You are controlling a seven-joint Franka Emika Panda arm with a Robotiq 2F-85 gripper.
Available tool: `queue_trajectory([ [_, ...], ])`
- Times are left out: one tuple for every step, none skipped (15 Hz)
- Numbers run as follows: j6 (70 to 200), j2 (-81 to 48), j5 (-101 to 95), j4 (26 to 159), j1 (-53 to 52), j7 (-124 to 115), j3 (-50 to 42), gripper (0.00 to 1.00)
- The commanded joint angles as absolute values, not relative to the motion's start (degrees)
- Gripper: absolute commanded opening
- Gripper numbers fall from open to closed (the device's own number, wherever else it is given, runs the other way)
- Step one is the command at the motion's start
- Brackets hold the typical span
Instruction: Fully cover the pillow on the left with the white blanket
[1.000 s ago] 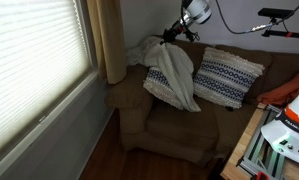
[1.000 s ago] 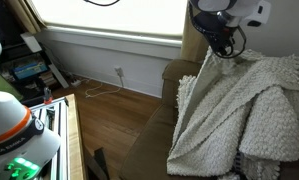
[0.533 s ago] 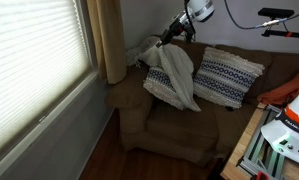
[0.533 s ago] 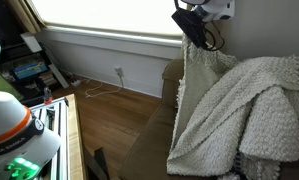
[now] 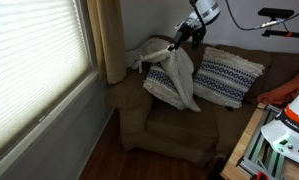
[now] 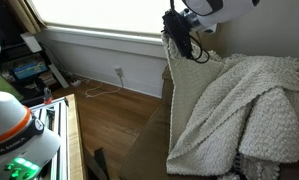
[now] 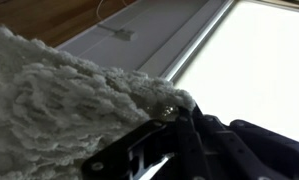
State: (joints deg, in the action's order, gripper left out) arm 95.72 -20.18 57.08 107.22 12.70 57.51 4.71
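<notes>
The white blanket, now lifted above the left pillow, will be let go by my gripper over the striped front of that pillow (image 5: 169, 76), the one nearest the curtain.
The white blanket (image 5: 172, 72) is draped over the left pillow (image 5: 165, 93) on the brown sofa; in the first exterior view a good part of that pillow's striped left side still shows. My gripper (image 5: 175, 42) is shut on the blanket's upper edge and holds it lifted above the left pillow. It shows in both exterior views (image 6: 175, 40). In the wrist view the knitted blanket (image 7: 59, 100) fills the left side, pinched at my jaws (image 7: 172, 108). The second striped pillow (image 5: 229, 76) stands uncovered to the right.
The brown sofa (image 5: 174, 125) stands against the wall beside a curtain (image 5: 111, 40) and a window with blinds (image 5: 34, 60). A table edge with an orange-and-white object (image 5: 289, 110) is at the lower right. Wood floor (image 6: 114, 115) lies in front.
My gripper has carried the blanket's edge forward, away from the sofa's back.
</notes>
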Motion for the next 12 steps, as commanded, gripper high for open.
queue_trajectory([
  [84.2, -20.2, 56.2, 107.7, 11.6, 55.6, 2.0, 0.01],
  [81.5, -20.3, 56.2, 107.7, 11.6, 55.5, 1.5, 0.01],
  [79.5, -20.3, 56.0, 107.7, 11.5, 55.7, 1.0, 0.01],
  [77.8, -20.1, 55.7, 107.8, 11.3, 55.7, 0.6, 0.01],
  [76.5, -20.1, 55.4, 107.8, 11.1, 55.8, 0.2, 0.01],
  [75.5, -20.1, 55.2, 107.8, 10.9, 55.9, -0.1, 0.01],
  [74.8, -20.1, 54.9, 107.7, 10.7, 55.8, -0.5, 0.01],
  [74.2, -20.2, 54.6, 107.7, 10.5, 55.6, -0.7, 0.01],
  [74.3, -20.2, 54.3, 107.8, 10.2, 55.9, -1.0, 0.01],
  [75.2, -20.2, 54.4, 107.8, 9.9, 55.6, -1.2, 0.29],
  [77.4, -20.3, 54.9, 107.6, 9.5, 56.6, -1.3, 0.3],
  [79.3, -20.3, 55.3, 107.3, 9.1, 57.2, -1.5, 0.35],
])
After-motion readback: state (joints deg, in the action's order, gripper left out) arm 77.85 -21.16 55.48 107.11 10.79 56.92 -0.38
